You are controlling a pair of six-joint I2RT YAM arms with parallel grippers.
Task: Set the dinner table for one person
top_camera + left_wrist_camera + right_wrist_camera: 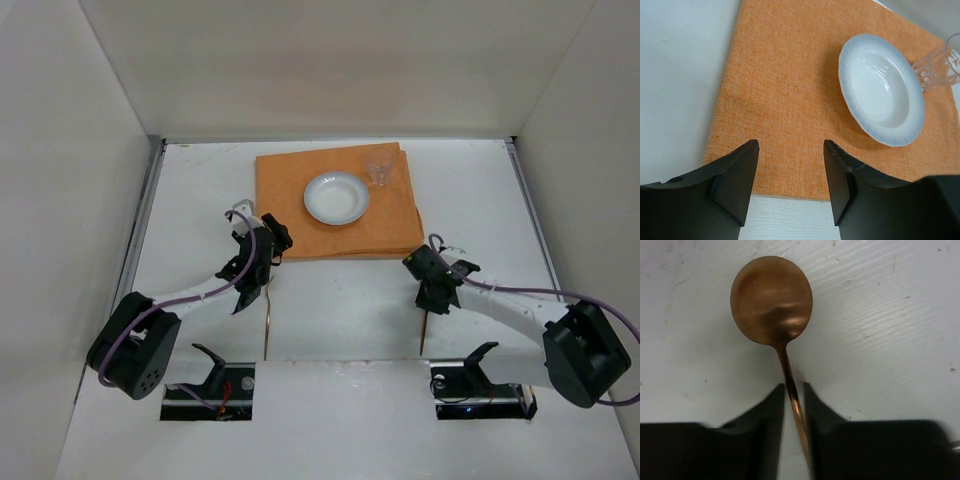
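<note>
I need to grip the middle of the handle [267, 318] of the thin copper utensil beside the left arm with my left gripper.
On the white dinner table [340, 320] lies an orange cloth [290, 215] with a white plate [336, 197] and a clear glass [380, 172] on it. My left gripper [268, 240] is open and empty over the cloth's near left corner; the left wrist view shows the cloth [785, 90], plate [881, 90] and glass [942, 67] beyond its jaws [791, 150]. My right gripper [428, 285] is shut on the thin handle of a copper spoon [772, 300], whose bowl rests on the table ahead of the fingers. Its handle [424, 335] trails toward the near edge.
A second thin copper utensil [268, 320] lies on the table beside the left arm, pointing at the near edge. Metal rails [140, 230] run along the table's sides and white walls enclose it. The arm bases [470, 380] sit at the near edge.
</note>
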